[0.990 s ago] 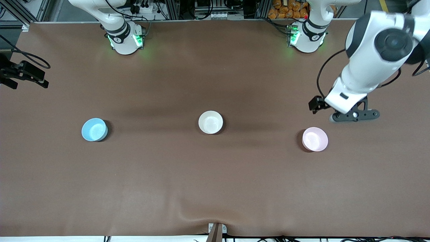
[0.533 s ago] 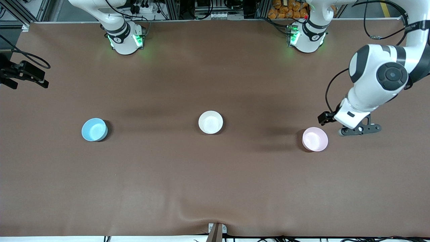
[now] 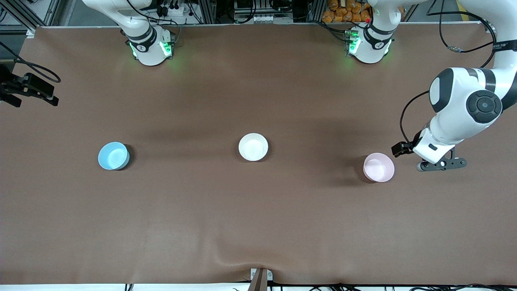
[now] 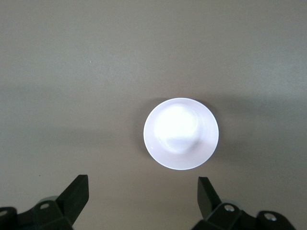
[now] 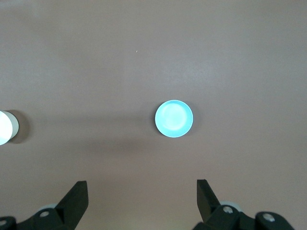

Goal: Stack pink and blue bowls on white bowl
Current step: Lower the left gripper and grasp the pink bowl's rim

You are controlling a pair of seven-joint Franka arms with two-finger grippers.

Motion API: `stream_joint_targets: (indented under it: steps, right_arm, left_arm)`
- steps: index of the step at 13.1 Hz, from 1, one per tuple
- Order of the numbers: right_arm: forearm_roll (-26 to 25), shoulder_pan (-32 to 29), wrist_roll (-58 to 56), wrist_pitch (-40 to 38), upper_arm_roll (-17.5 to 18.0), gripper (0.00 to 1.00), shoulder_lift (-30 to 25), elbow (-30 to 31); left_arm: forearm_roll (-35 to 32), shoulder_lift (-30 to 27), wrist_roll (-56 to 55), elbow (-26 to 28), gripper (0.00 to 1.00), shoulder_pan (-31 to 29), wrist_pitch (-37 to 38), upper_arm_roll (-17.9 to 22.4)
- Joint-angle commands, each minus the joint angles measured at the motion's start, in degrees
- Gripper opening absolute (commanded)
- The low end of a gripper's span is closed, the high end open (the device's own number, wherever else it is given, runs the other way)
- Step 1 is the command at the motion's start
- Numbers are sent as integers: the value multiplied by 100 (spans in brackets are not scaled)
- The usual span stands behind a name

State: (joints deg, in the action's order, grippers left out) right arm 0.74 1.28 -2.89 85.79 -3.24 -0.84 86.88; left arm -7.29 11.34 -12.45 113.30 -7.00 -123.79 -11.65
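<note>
I need to next move my left gripper to the pink bowl's rim (image 3: 391,161) (image 4: 147,149) and close it there, on the side that faces away from the white bowl.
The pale pink bowl (image 3: 378,167) sits upright on the brown table toward the left arm's end. The off-white bowl (image 3: 253,147) is at the middle and the sky-blue bowl (image 3: 114,155) toward the right arm's end. My left gripper (image 3: 441,164) hangs open and empty over the table beside the pink bowl, not touching it. In the left wrist view the pink bowl (image 4: 181,133) lies just ahead of the open left gripper (image 4: 143,184). My right gripper (image 5: 142,189) is open and empty, high over the table. The right wrist view shows the blue bowl (image 5: 174,119) and the white bowl's edge (image 5: 5,127).
The brown mat (image 3: 258,218) covers the whole table. My right gripper, black with a cable (image 3: 28,87), juts into the front view at the right arm's end. The two arm bases (image 3: 149,48) (image 3: 369,44) stand along the table's edge farthest from the front camera.
My left arm has swung toward the front camera and lower, so its gripper now hangs beside the pink bowl. The bowls have not moved.
</note>
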Motion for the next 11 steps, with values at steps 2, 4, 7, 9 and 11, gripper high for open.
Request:
stream_joint_targets:
  steps: [2,4,7,9,11]
  right_arm:
    - [-39,66,17,17,-36,100,-22,31]
    - [-39,66,17,17,-45,100,-31,31]
    - [-39,74,17,8,-36,100,-31,31]
    - [-39,74,17,8,-36,100,-31,31]
    - [-39,74,17,8,-45,100,-31,31]
  left_arm:
    - [-88,-123,172,16,100,-91,-5,-48]
    - [-88,-124,173,25,100,-161,-5,-48]
    - [-88,-45,173,43,100,-197,-5,-48]
    - [-88,157,173,34,100,-206,-74,-39]
    - [-88,315,173,43,100,-284,-215,-39]
